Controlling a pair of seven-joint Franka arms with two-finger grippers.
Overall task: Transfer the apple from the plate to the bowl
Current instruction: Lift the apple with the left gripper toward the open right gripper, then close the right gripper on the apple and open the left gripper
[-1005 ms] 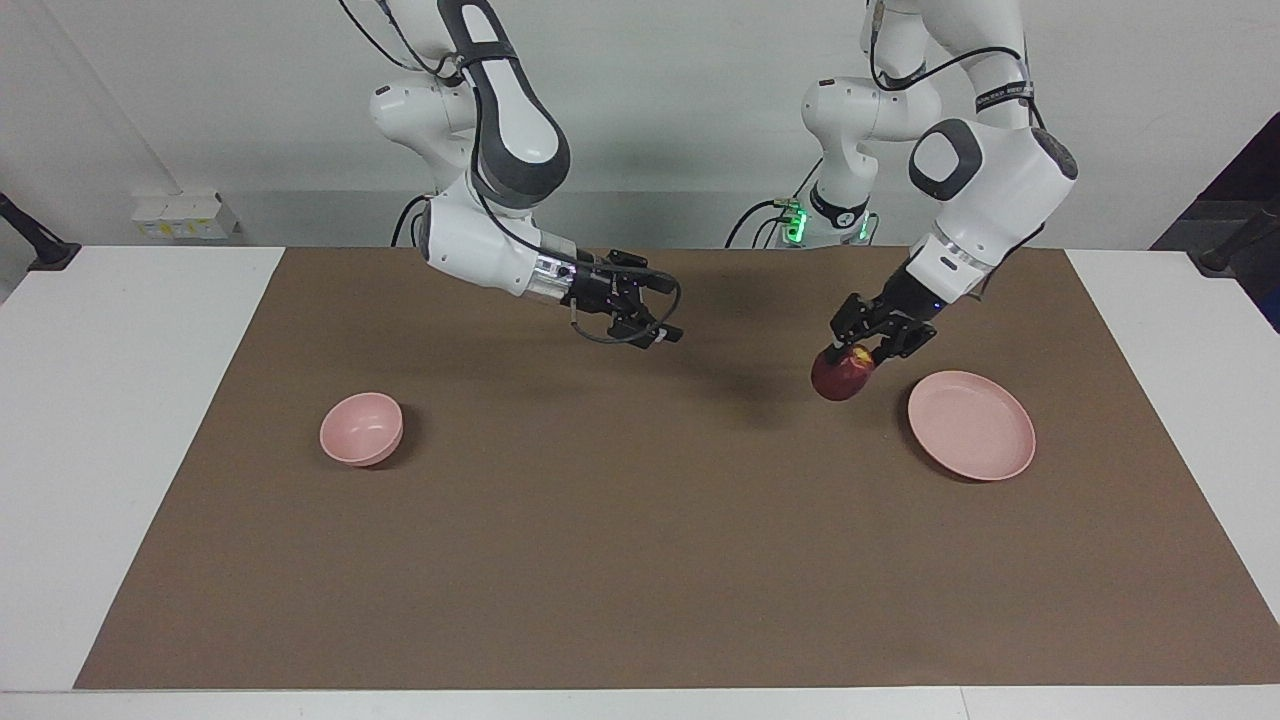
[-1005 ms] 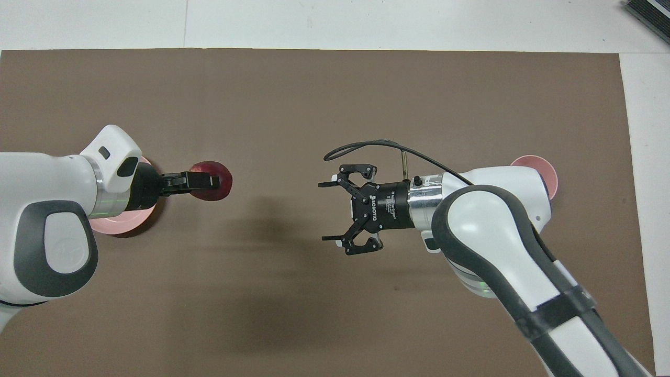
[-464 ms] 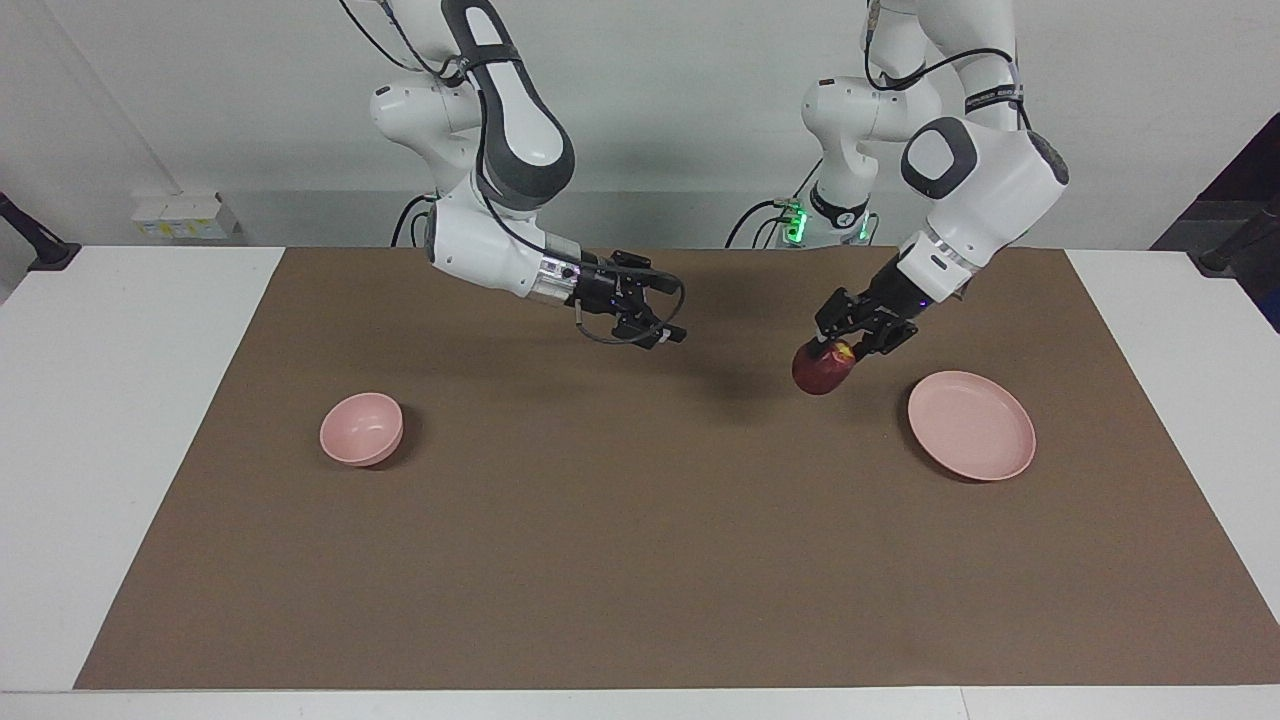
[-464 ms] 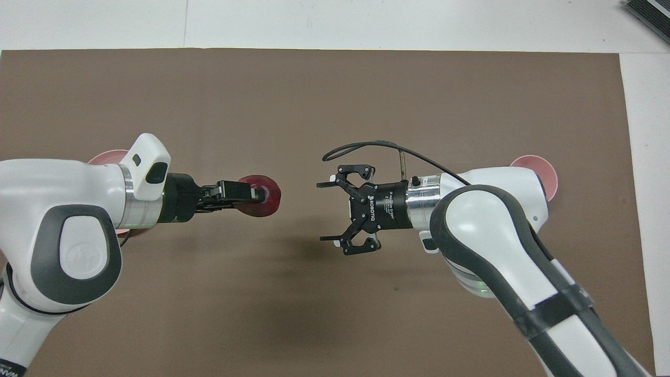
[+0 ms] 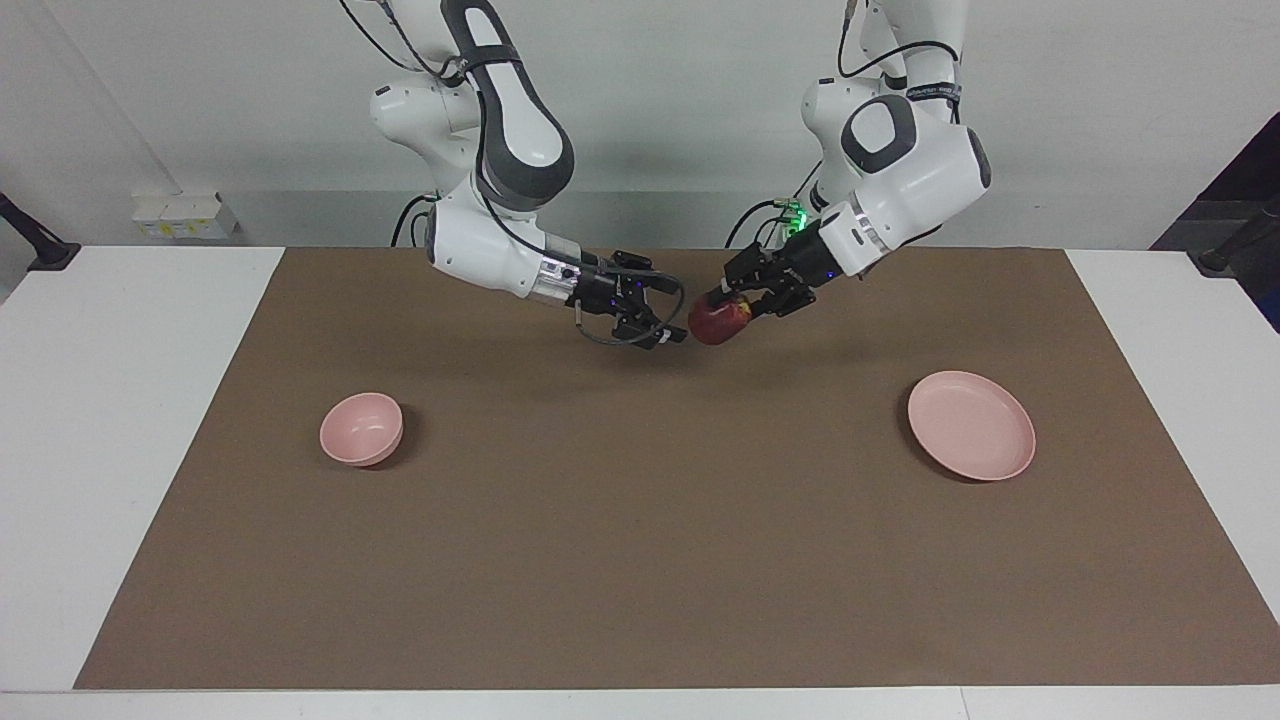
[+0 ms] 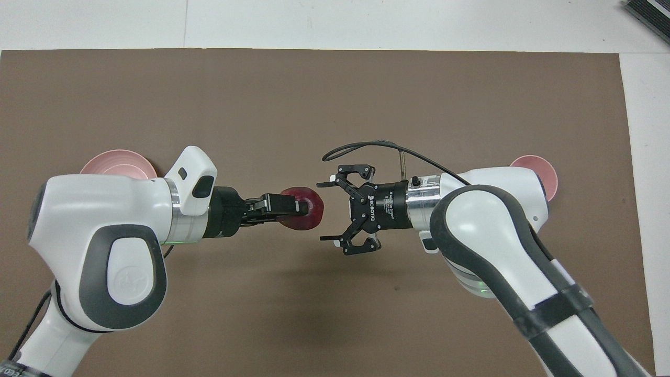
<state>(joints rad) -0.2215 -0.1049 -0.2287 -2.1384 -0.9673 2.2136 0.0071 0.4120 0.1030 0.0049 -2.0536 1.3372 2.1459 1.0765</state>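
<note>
The dark red apple, still in the air over the mat, will be let go by my left gripper only once the fingertips of my right gripper (image 6: 321, 210) have closed on it.
My left gripper (image 5: 722, 303) is shut on the dark red apple (image 5: 714, 322) and holds it in the air over the middle of the brown mat. In the overhead view the left gripper (image 6: 299, 207) and the apple (image 6: 310, 220) also show. My right gripper (image 5: 668, 323) is open and faces the apple, its fingertips (image 6: 321, 238) level with the apple's edge; I cannot tell if they touch. The pink plate (image 5: 970, 425) lies bare toward the left arm's end, partly hidden in the overhead view (image 6: 118, 162). The pink bowl (image 5: 362, 428) stands toward the right arm's end, partly hidden in the overhead view (image 6: 542, 167).
The brown mat (image 5: 640, 560) covers most of the white table (image 5: 110, 420). A white box (image 5: 185, 215) sits by the wall at the right arm's end. A dark object (image 6: 649, 13) lies at the table's corner farthest from the robots.
My left gripper has carried the apple up and away from the plate toward the middle of the mat, up to the right gripper's open fingers. The right gripper has hardly moved.
</note>
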